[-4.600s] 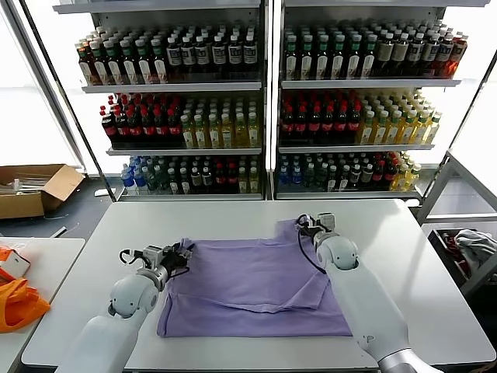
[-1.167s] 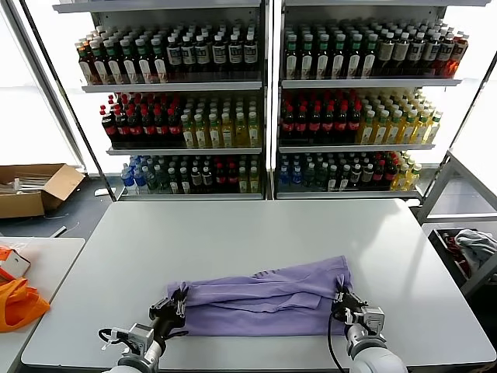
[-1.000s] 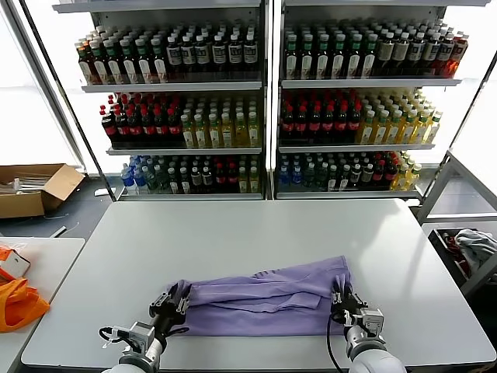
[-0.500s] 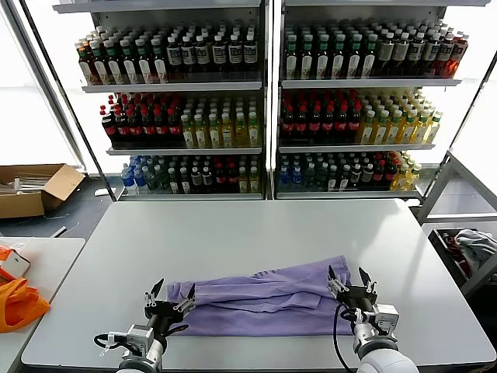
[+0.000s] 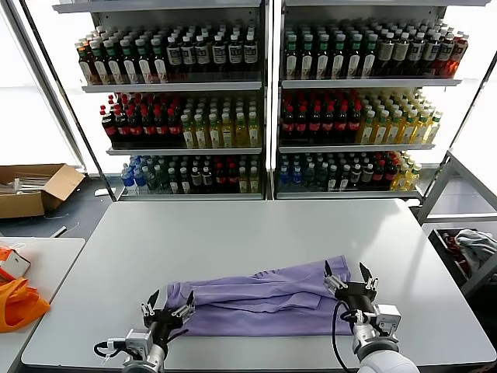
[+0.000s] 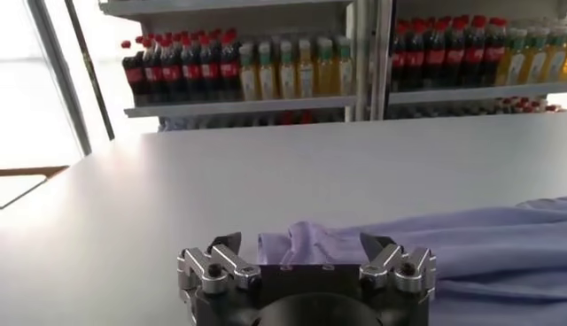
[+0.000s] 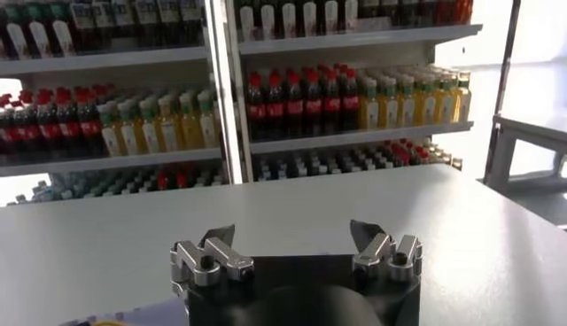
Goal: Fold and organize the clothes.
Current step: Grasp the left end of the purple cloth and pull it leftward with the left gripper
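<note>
Next, my left gripper takes the cloth's nearer end point(image 5: 178, 292), drags the cloth closer and folds that end back, because the lavender T-shirt's cloth stretches to my right gripper.
The lavender T-shirt point(image 5: 260, 299) lies folded into a long band across the near part of the white table point(image 5: 248, 233); a bit of its print shows. My left gripper point(image 5: 168, 305) is open and empty, just above the band's left end. In the left wrist view the gripper point(image 6: 301, 242) has its jaws spread, with the shirt point(image 6: 425, 244) lying just beyond them. My right gripper point(image 5: 346, 275) is open and empty above the band's right end. In the right wrist view the gripper point(image 7: 290, 233) shows spread jaws over bare tabletop.
Drink shelves point(image 5: 264, 101) stand behind the table. An orange fabric item point(image 5: 19, 305) lies on a side table at the left. A cardboard box point(image 5: 35, 189) sits on the floor at the left. A grey-white cloth heap point(image 5: 474, 245) lies at the right.
Both grippers carried the shirt's far edge toward me, folding it into a band. They then opened, let go of the fabric and lifted slightly.
</note>
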You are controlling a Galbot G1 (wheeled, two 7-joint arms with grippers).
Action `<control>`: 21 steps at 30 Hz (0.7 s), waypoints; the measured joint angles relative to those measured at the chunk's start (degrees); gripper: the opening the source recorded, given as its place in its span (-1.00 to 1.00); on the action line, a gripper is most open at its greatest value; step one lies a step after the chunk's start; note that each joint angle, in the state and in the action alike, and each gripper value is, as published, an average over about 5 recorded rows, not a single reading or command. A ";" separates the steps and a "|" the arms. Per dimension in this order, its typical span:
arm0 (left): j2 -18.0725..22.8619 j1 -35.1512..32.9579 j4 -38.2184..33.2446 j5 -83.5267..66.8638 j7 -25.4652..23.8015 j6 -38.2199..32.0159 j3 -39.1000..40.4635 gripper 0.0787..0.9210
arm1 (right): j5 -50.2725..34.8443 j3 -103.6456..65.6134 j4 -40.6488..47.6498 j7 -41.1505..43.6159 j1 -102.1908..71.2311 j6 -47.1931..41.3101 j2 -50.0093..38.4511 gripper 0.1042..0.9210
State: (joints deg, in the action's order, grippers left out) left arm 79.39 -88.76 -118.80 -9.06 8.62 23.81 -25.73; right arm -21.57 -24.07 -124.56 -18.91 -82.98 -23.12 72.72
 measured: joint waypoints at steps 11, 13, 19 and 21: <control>0.06 0.59 2.26 -4.21 0.40 1.60 -1.34 0.71 | 0.08 0.33 -0.80 0.04 -0.29 0.19 -0.10 0.76; 0.03 0.69 2.70 -4.90 0.33 1.90 -1.44 0.60 | 0.08 0.32 -0.92 0.08 -0.26 0.20 -0.16 0.76; 0.16 0.55 3.11 -6.06 0.17 2.08 -1.23 0.19 | 0.08 0.14 -1.01 0.10 0.04 0.19 -0.25 0.76; 0.25 0.49 3.15 -6.19 0.14 1.98 -1.04 0.06 | 0.09 0.16 -1.01 0.10 0.17 0.15 -0.24 0.76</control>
State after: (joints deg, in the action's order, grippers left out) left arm 79.64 -88.27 -115.65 -15.25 8.76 25.79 -26.77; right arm -21.49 -23.91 -125.57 -18.81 -82.80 -22.97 72.47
